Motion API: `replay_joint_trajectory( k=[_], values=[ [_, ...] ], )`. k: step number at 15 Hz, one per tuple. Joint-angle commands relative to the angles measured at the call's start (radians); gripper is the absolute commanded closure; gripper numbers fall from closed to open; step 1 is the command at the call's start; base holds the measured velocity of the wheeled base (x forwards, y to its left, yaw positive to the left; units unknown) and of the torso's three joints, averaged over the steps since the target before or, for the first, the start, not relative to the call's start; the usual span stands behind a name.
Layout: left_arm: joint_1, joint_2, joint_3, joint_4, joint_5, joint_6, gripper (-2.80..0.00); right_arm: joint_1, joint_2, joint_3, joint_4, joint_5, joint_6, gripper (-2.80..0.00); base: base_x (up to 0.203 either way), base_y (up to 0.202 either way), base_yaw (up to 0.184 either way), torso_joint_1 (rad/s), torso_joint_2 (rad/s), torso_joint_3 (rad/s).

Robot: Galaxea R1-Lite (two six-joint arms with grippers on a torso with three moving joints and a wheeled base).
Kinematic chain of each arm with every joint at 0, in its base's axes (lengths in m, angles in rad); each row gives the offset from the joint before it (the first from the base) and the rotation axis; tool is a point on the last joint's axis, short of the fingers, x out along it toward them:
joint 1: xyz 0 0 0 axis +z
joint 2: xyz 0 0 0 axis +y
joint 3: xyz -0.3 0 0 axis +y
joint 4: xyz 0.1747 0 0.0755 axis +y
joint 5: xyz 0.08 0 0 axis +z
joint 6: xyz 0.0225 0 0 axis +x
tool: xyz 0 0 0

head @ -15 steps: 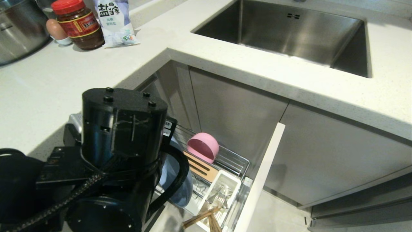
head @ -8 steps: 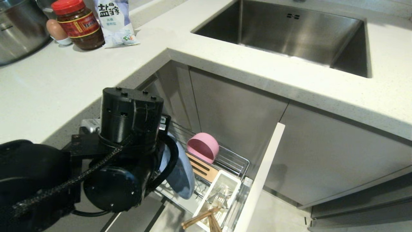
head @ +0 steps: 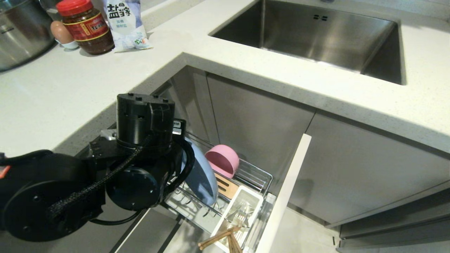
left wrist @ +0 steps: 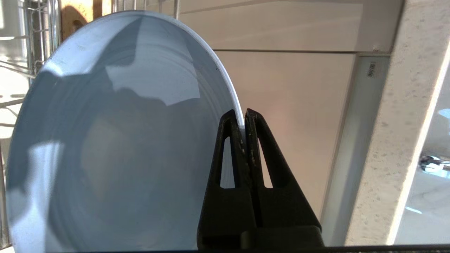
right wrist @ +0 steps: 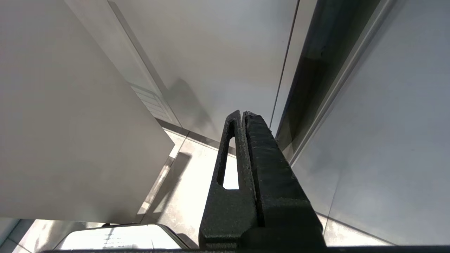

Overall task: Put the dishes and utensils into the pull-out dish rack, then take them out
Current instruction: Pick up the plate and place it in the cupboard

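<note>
Next, I let go of the light-blue plate with my left gripper between the wooden strip and the rack's front wire bar [head: 203,189]. The plate is on edge over the rack's prongs now.
My left gripper [left wrist: 243,116] is shut on the rim of the light-blue plate [left wrist: 116,140]. In the head view the plate [head: 203,177] stands on edge over the prongs of the pull-out dish rack [head: 262,175], half hidden by my left wrist [head: 144,140]; whether it rests on the prongs I cannot tell. Just beyond the plate, the pink bowl [head: 222,161] lies on its side by the wooden strip [head: 226,188]. The chopsticks [head: 219,239] and a fork [head: 242,215] sit in the white caddy [head: 248,196]. My right gripper [right wrist: 243,113] hangs shut and empty beside cabinet fronts.
The rack's pale cabinet front [head: 286,186] juts out to the right of the rack. On the white countertop [head: 70,88] above stand a red-lidded jar [head: 84,26], a salt bag [head: 124,23], an egg [head: 61,33] and a steel pot [head: 19,31]. The steel sink [head: 316,35] lies at the back right.
My left arm has sunk away from the head camera and down towards the rack. The plate it holds has shifted nearer the pink bowl. The right arm has not moved.
</note>
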Motion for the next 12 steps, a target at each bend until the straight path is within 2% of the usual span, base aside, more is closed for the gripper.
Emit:
replay_joint_trajectory(
  k=[1, 7, 12],
  values=[
    [0.013, 0.032, -0.001, -0.001, 0.004, -0.03, 0.0, 0.001, -0.004, 0.0, -0.001, 0.0, 0.001, 0.0, 0.0, 0.0, 0.0, 0.0, 0.0, 0.0],
    [0.021, 0.074, 0.001, -0.006, -0.004, -0.072, 0.0, 0.0, -0.004, 0.0, -0.001, -0.001, 0.001, 0.0, 0.0, 0.0, 0.0, 0.0, 0.0, 0.0],
    [0.052, 0.104, 0.009, 0.002, -0.003, -0.074, 0.0, 0.0, -0.004, 0.0, -0.001, -0.001, 0.001, 0.0, 0.0, 0.0, 0.0, 0.0, 0.0, 0.0]
  ],
)
